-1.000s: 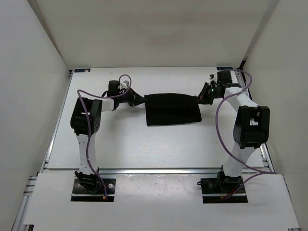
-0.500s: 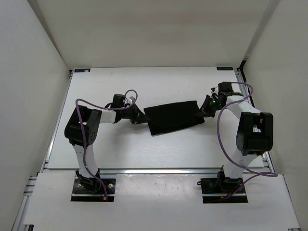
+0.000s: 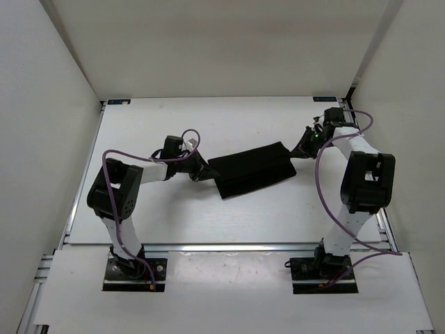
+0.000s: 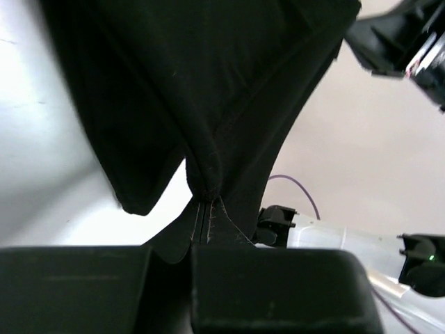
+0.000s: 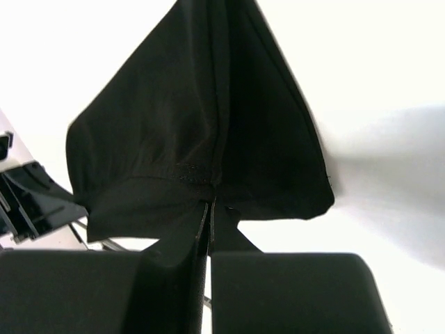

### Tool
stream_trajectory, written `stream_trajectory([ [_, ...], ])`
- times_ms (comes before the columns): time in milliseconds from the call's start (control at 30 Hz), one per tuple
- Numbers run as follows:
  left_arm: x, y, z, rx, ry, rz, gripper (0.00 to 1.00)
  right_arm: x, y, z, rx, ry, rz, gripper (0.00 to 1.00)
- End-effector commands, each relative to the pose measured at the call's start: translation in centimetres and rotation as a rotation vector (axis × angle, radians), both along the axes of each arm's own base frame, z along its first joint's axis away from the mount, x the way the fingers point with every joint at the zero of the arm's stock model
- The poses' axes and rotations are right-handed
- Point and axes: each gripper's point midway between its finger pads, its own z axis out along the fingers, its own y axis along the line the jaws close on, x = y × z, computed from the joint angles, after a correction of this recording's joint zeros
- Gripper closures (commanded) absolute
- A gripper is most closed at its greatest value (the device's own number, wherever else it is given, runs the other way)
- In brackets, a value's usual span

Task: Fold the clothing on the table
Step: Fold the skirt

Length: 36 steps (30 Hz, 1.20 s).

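The black clothing is held by both of the robot's grippers and is only partly folded over, so next they should finish this fold and let go before the right gripper lifts the right side for another fold.
The black clothing (image 3: 252, 169) stretches as a tilted band between my two grippers over the middle of the white table (image 3: 174, 209). My left gripper (image 3: 203, 171) is shut on its left end, where the fabric bunches into the jaws (image 4: 206, 198). The right gripper (image 3: 300, 147) is shut on the right end, a little farther back. In the right wrist view the cloth (image 5: 201, 132) fans out from the pinched fold at the right gripper (image 5: 210, 203). The garment's lower edge hangs toward the table.
White walls (image 3: 49, 104) close in the table on the left, back and right. Metal rails (image 3: 229, 245) run along the near edge by the arm bases. Purple cables (image 3: 321, 181) loop off both arms.
The garment has turned from level to tilted. My right gripper moved slightly to the right and a little nearer, and my left gripper came nearer, each holding its end.
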Motion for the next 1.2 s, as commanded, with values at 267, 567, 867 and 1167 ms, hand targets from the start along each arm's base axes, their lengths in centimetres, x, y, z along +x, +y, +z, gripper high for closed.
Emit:
stream_trajectory([
  [267,-4.5,-0.9,-1.5,0.053,0.045,-0.077,1.00,1.0,-1.9,-1.6,-0.081,0.052,-0.027,1.00],
  [567,-8.0,-1.8,-2.7,0.087,0.123,-0.161,0.59,0.9,-4.5,-2.8,-0.175,0.131,-0.113,0.84],
  [867,-5.2,-0.5,2.7,-0.011,0.021,-0.060,0.65,1.8,-4.3,3.3,-0.341,-0.024,-0.139,0.69],
  [1167,2.9,-4.3,6.6,-0.229,-0.068,0.014,1.00,3.2,3.4,4.9,-0.112,-0.117,0.053,0.91],
])
